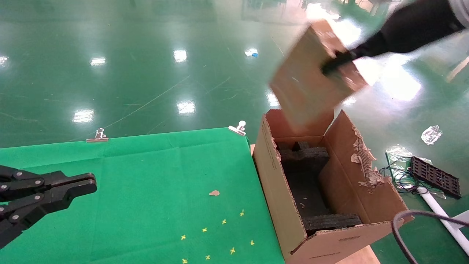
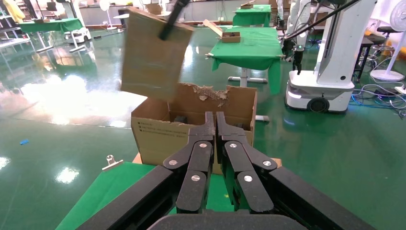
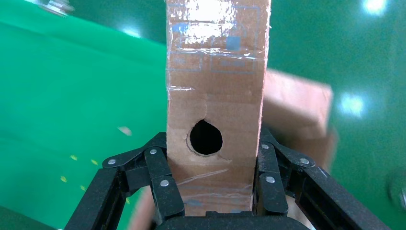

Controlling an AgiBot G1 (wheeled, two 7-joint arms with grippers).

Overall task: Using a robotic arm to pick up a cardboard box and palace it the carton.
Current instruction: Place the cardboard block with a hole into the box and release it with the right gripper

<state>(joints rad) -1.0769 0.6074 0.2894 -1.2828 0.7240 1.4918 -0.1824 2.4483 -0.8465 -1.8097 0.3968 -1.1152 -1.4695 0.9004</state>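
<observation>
I will set the slim cardboard box between the black foam blocks, against the carton's torn side (image 1: 332,193), using my right gripper.
My right gripper (image 1: 335,64) is shut on the slim brown cardboard box (image 1: 311,77) and holds it tilted in the air, just above the far end of the carton (image 1: 271,179). In the right wrist view the box (image 3: 215,72) stands between the fingers (image 3: 165,184), its round hole facing the camera. The carton is large and open, with torn flaps and black foam blocks (image 1: 307,157) inside; it stands at the green table's right edge. The left wrist view shows the carton (image 2: 158,136) with the box (image 2: 151,57) above it. My left gripper (image 1: 86,185) is shut and empty over the table's left side.
The green cloth table (image 1: 146,176) has small yellow marks (image 1: 223,222), a cardboard scrap (image 1: 214,193) and two clips (image 1: 97,136) on its far edge. A black cable (image 1: 399,227) loops by the carton's near right corner. A black tray (image 1: 434,176) and wires lie on the floor.
</observation>
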